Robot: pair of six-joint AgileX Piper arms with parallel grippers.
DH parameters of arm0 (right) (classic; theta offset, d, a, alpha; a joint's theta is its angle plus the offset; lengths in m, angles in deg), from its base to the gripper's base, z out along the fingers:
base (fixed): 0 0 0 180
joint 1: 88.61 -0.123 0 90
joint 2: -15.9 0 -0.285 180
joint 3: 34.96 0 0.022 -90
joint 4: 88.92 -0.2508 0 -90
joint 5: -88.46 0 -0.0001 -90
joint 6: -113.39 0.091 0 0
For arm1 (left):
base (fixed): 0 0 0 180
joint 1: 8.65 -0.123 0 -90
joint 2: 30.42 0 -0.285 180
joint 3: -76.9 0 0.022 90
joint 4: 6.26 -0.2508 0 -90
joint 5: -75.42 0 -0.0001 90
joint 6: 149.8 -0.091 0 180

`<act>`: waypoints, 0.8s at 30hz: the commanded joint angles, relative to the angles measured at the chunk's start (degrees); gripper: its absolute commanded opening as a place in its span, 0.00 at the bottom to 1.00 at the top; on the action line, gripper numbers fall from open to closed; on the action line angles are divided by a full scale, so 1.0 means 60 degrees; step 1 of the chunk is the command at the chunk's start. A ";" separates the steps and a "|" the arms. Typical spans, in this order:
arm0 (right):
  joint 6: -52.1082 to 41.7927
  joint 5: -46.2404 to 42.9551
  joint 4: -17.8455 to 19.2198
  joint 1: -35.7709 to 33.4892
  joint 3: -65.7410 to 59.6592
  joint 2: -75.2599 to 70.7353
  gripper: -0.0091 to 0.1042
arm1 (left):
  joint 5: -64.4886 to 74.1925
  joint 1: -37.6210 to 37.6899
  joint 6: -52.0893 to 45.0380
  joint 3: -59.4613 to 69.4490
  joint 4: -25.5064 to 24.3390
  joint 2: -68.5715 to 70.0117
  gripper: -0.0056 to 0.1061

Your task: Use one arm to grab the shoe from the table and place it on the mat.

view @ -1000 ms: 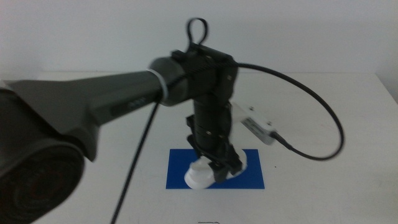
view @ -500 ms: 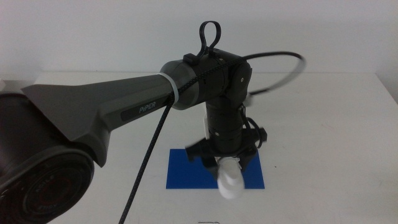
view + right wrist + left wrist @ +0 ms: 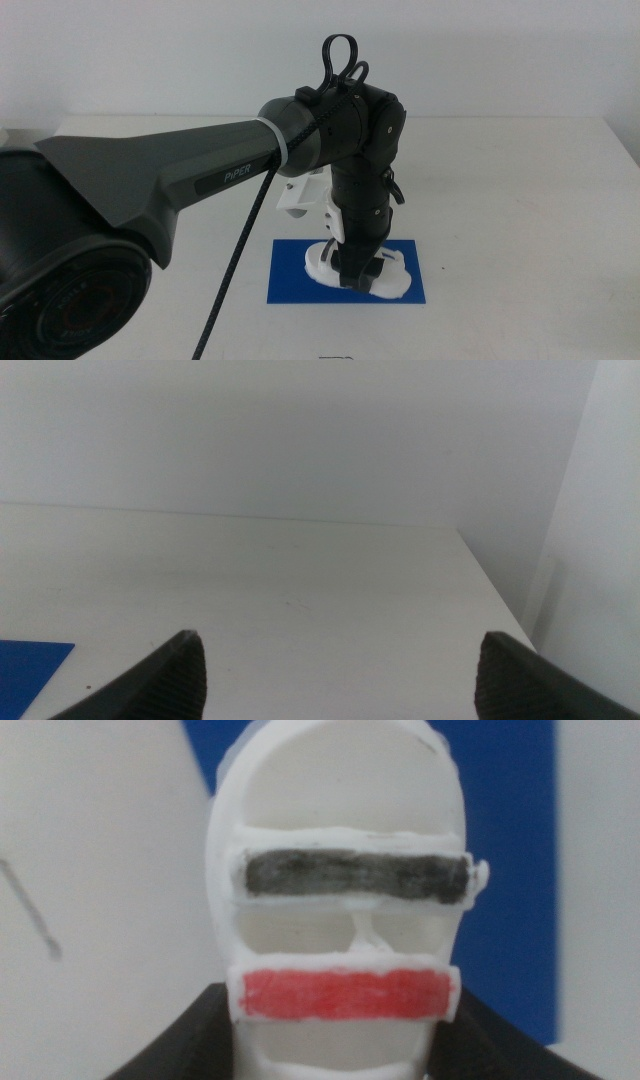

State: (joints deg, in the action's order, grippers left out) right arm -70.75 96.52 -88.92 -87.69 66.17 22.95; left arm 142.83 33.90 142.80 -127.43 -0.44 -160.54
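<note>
The robot's left gripper should release the white shoe on the middle of the dark-blue mat (image 3: 342, 268). The shoe is now still held low above the mat.
The black arm (image 3: 200, 175) comes in from the left and bends down over the dark-blue mat (image 3: 290, 282). My left gripper (image 3: 360, 268) is shut on the white shoe (image 3: 392, 284), which is held low above the mat, across it. In the left wrist view the shoe (image 3: 340, 780) fills the picture with its black strap (image 3: 355, 875) and red strap (image 3: 345, 992). The dark jaws hug both of its sides, and the mat (image 3: 505, 870) shows behind it. My right gripper (image 3: 345, 685) is open and empty, away from the shoe and out of the middle view.
The white table (image 3: 520, 200) spreads around the mat. A black cable hangs from the arm down past the mat's left side. The right wrist view shows a corner of the mat (image 3: 30, 660) and the table's far edge against a white wall.
The left wrist has turned and come down. The shoe, which pointed toward the camera over the mat's front edge half a second ago, is now held crosswise above the mat.
</note>
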 commanded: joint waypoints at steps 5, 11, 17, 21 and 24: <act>-0.0041 -0.0722 0.0086 -0.0015 0.0177 -0.0184 0.91 | -0.1429 0.0020 0.1423 -0.0281 -0.0322 0.0580 0.07; -0.0041 -0.0722 0.0086 -0.0015 0.0177 -0.0184 0.91 | -0.0977 0.0013 0.1423 -0.0281 -0.0625 0.0531 0.07; -0.0041 -0.0722 0.0086 -0.0015 0.0177 -0.0184 0.91 | -0.0528 -0.0132 0.1423 -0.0281 -0.0791 0.0451 0.07; -0.0041 -0.0722 0.0086 -0.0015 0.0177 -0.0184 0.91 | -0.0281 -0.0258 0.1423 -0.0281 -0.0788 0.0352 0.07; -0.0041 -0.0722 0.0086 -0.0015 0.0177 -0.0184 0.91 | -0.0308 -0.0274 0.1423 -0.0281 -0.0786 0.0316 0.07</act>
State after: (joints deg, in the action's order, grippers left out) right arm -70.75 96.52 -88.92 -87.69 66.17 22.95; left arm 140.76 32.25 149.98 -127.43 -4.94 -162.14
